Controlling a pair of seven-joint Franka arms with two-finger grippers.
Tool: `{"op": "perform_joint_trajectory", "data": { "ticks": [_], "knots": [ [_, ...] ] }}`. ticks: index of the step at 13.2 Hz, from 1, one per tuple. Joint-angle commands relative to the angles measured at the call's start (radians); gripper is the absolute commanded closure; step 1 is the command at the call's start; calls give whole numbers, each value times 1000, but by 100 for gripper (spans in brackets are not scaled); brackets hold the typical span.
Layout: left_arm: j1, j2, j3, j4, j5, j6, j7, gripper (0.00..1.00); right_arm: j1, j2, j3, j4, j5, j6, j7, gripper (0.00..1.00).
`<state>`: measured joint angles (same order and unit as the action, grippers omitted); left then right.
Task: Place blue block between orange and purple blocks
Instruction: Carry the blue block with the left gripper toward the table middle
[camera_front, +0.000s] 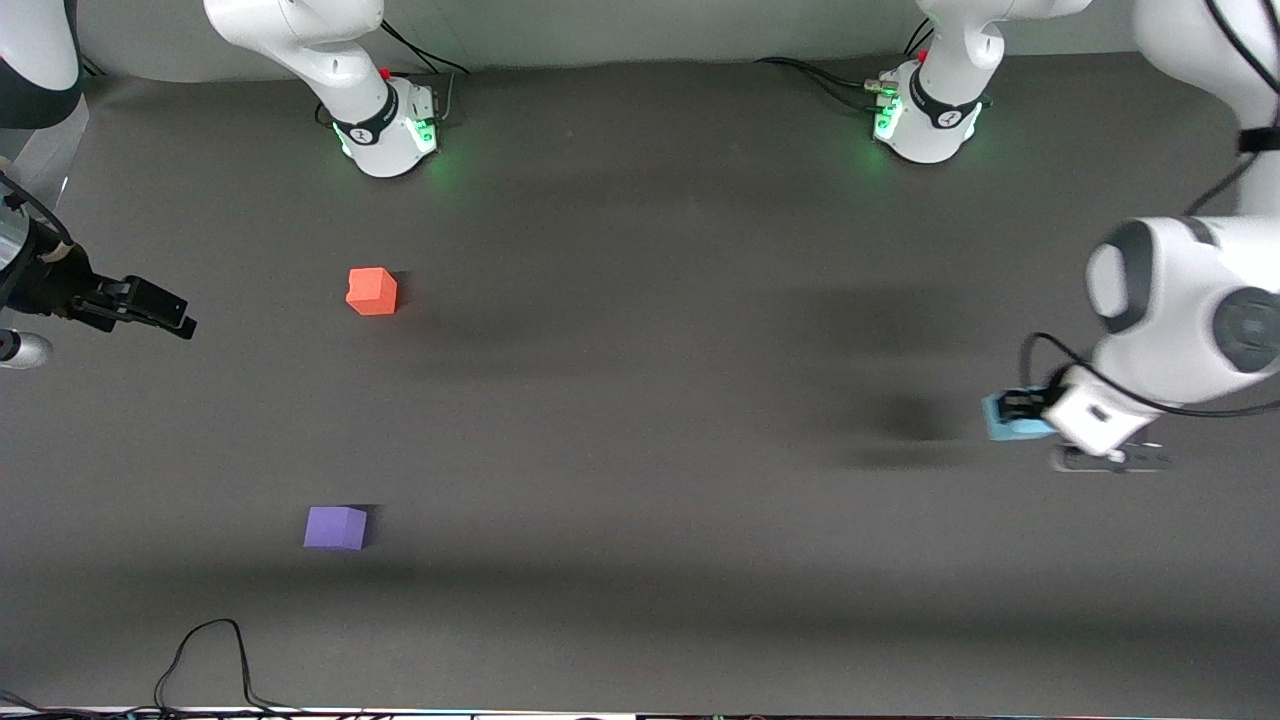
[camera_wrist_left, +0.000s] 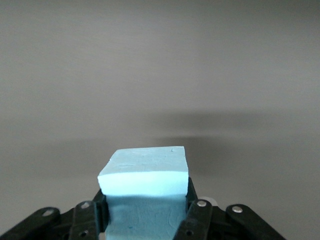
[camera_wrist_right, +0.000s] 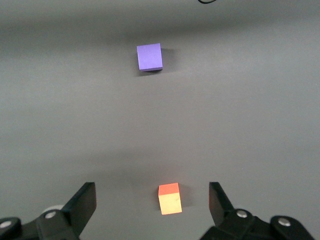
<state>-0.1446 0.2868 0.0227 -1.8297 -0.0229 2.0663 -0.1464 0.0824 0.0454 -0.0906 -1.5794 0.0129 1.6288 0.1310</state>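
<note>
Next, I let go of the blue block with my left gripper on the open mat (camera_front: 631, 358) that faces the gap between the two arm bases.
My left gripper (camera_front: 1012, 413) is shut on the light blue block (camera_front: 1000, 420), held above the table at the left arm's end; the block's shadow lies on the mat beside it. In the left wrist view the blue block (camera_wrist_left: 145, 190) fills the gap between the black fingers (camera_wrist_left: 197, 220). The orange block (camera_front: 372, 291) sits on the mat toward the right arm's end. The purple block (camera_front: 335, 527) lies nearer to the front camera than the orange one. My right gripper (camera_front: 150, 308) hangs open and empty at the right arm's end; its wrist view shows the orange block (camera_wrist_right: 169, 198) and the purple block (camera_wrist_right: 149, 56) below it.
The dark grey mat (camera_front: 640, 400) covers the table. A black cable (camera_front: 210, 660) loops at the front edge near the right arm's end. Both arm bases (camera_front: 390, 125) (camera_front: 925, 115) stand along the edge farthest from the front camera.
</note>
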Motion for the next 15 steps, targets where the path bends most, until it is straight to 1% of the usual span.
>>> {"op": "perform_joint_trajectory", "data": {
  "ticks": [1, 2, 3, 4, 5, 6, 8, 9, 11, 12, 13, 14, 15],
  "knots": [
    [-243, 20, 20, 82, 0, -66, -326, 50, 2, -9, 0, 2, -10, -1, -18, 0],
    [-336, 52, 20, 120, 7, -66, -437, 51, 2, -9, 0, 2, -10, -1, -18, 0],
    [-428, 111, 20, 177, 12, -63, -543, 52, 2, -9, 0, 2, -8, -1, -18, 0],
    [-499, 174, 20, 241, 14, -57, -618, 54, 2, -9, 0, 4, -8, -1, -18, 0],
    [-551, 237, 20, 309, 14, -57, -663, 54, 2, -9, 0, 4, -8, -1, -18, 0],
    [-597, 283, 20, 357, 11, -51, -688, 54, 2, -9, 0, 2, -8, -1, -18, 0],
    [-682, 380, 20, 424, 3, -29, -711, 54, 2, -7, 0, 7, -4, -1, -16, 0],
    [-711, 426, 20, 444, 3, 10, -713, 54, 2, -4, 0, 21, -4, -1, -14, 0],
    [-748, 491, 20, 443, 0, 110, -714, 54, 2, 4, 0, 48, -4, -1, -5, 0],
    [-757, 518, 20, 444, 1, 129, -716, 54, 5, 8, 3, 45, -5, -4, -4, 0],
    [-774, 534, 20, 444, 6, 133, -717, 54, 29, 33, 9, 47, -28, -12, -4, 0],
    [-774, 548, 20, 444, 7, 149, -716, 53, 48, 37, 3, 42, -59, -20, -4, 0],
    [-776, 558, 20, 444, 8, 170, -716, 50, 48, 45, 2, 39, -59, -20, -16, 0]
  ]
}}
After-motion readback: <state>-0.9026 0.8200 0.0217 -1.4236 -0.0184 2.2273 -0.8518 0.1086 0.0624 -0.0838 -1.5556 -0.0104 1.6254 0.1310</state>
